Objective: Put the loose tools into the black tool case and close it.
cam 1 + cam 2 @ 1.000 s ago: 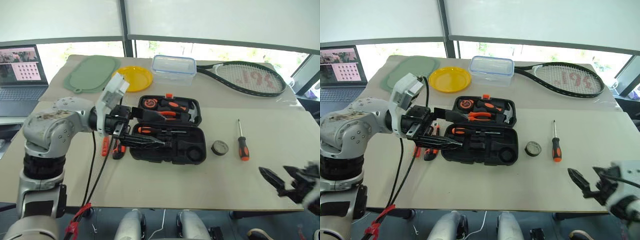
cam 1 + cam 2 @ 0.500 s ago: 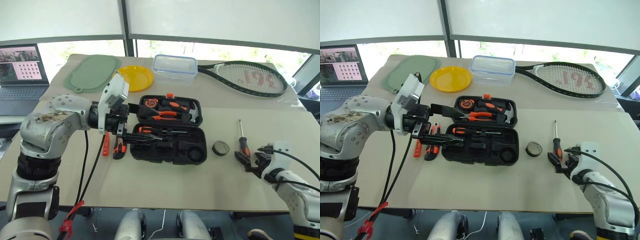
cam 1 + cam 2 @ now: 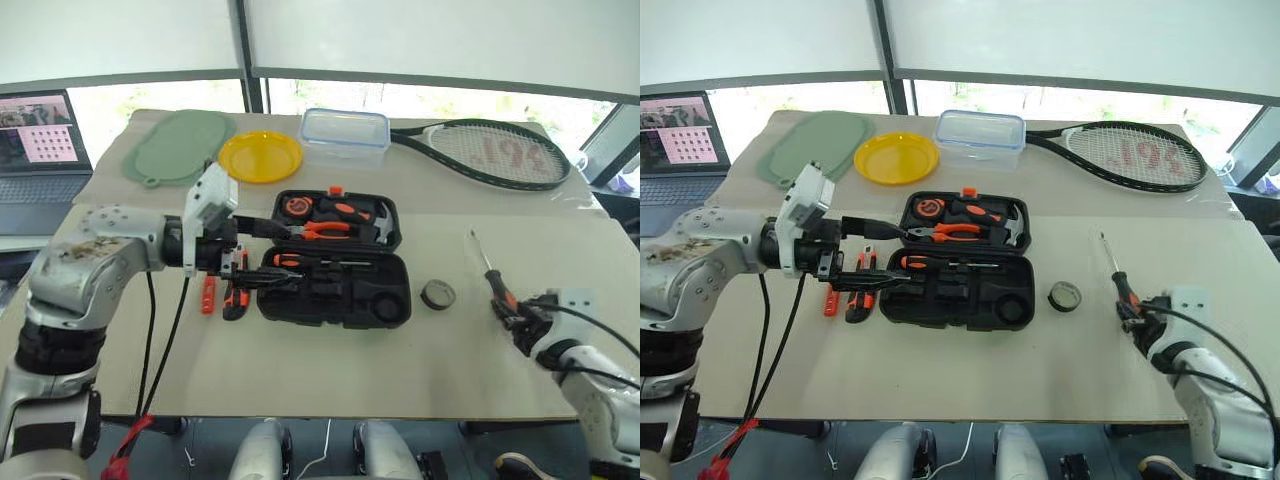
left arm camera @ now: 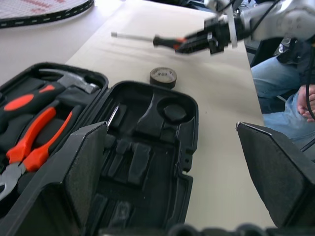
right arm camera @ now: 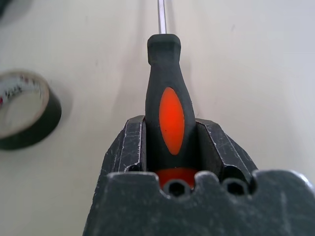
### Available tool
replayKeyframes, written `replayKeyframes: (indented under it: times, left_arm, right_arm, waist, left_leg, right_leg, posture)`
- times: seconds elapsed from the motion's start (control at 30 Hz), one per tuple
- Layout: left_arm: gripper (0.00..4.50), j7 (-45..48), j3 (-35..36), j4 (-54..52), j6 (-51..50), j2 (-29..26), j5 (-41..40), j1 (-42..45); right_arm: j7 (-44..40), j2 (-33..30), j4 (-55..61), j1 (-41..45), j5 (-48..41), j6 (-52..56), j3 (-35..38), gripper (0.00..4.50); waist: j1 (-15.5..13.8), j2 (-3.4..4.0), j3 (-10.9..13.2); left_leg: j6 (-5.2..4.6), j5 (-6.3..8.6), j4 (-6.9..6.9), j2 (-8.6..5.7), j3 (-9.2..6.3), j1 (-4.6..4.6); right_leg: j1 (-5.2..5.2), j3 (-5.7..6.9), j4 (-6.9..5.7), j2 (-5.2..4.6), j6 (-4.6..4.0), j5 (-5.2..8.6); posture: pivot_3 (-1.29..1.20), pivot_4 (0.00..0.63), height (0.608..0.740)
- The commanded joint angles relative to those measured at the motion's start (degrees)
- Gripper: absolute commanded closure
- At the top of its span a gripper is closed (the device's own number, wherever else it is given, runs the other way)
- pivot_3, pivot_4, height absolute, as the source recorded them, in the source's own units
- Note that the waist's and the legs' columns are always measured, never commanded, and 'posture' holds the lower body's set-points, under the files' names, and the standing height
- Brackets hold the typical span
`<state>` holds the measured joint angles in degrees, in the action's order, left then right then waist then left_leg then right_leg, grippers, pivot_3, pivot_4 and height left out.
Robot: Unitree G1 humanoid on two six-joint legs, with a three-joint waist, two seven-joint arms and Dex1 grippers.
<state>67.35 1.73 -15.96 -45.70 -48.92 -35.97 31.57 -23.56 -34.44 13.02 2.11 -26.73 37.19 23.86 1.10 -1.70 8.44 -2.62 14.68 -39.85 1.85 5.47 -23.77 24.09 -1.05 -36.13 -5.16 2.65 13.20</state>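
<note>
My left gripper is to go next to the orange tester pen beside the utility knife and close on the middle of its body [image 3: 208, 293].
The black tool case [image 3: 392, 300] lies open mid-table, with pliers, a hammer and a tape measure in its far half and one screwdriver [image 3: 300, 261] in the near half. My left gripper [image 3: 262, 256] hovers open over the case's left end, its fingers [image 4: 88, 167] wide apart. Left of the case lie the utility knife [image 3: 237, 298] and the orange tester pen [image 3: 208, 295]. The dark tape roll [image 3: 438, 294] sits just right of the case. Further right, my right gripper [image 3: 512, 312] is shut on the handle of the second screwdriver [image 5: 171, 113], whose shaft points toward the table's back.
Along the back of the table are a green mat [image 3: 178, 147], a yellow plate [image 3: 260, 156], a clear blue-rimmed box [image 3: 345, 137] and a racket [image 3: 490, 155]. A laptop [image 3: 35, 150] stands off to the left. A person's legs [image 4: 290, 83] are beside the table's near edge.
My right gripper reached forward and closed around the screwdriver's handle; the screwdriver now lies slanted. My left gripper drew a little left and lower, staying open.
</note>
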Motion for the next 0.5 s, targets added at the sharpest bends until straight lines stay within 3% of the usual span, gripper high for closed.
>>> replayKeyframes:
  times: [0.03,0.33,0.5]
  left_arm:
    - [0.0,-0.3,4.5,-3.7,0.8,-3.7,-0.3,-5.1]
    - [0.0,-1.5,5.6,-6.6,1.4,-6.0,-1.2,-8.8]
    - [0.0,-2.4,5.8,-8.0,1.1,-5.9,-2.0,-9.2]
  right_arm:
    - [-13.1,-6.3,-1.3,11.5,-2.8,-3.8,-5.0,3.48]
    - [-45.6,-10.7,-18.0,32.4,6.2,-18.2,-29.1,3.48]
    - [-52.1,-8.9,-28.5,38.3,13.8,-28.1,-36.7,3.48]
  waist:
    - [0.7,0.16,0.1]
    - [-1.1,0.09,0.2]
    - [-1.4,0.08,0.2]
  left_leg:
    - [0.0,0.0,0.03,0.03,0.1,0.02]
    - [0.03,-0.01,0.06,0.0,0.0,-0.08]
    - [-0.01,0.01,0.0,0.0,0.02,-0.13]
  right_leg:
    - [0.06,-0.08,0.01,0.02,-0.04,-0.03]
    - [0.06,0.21,0.04,-0.03,-0.1,0.05]
    - [0.06,0.22,0.08,-0.09,-0.02,0.0]
  posture:
    - [0.0,0.15,0.738]
    - [0.0,0.15,0.738]
    - [0.0,0.15,0.738]
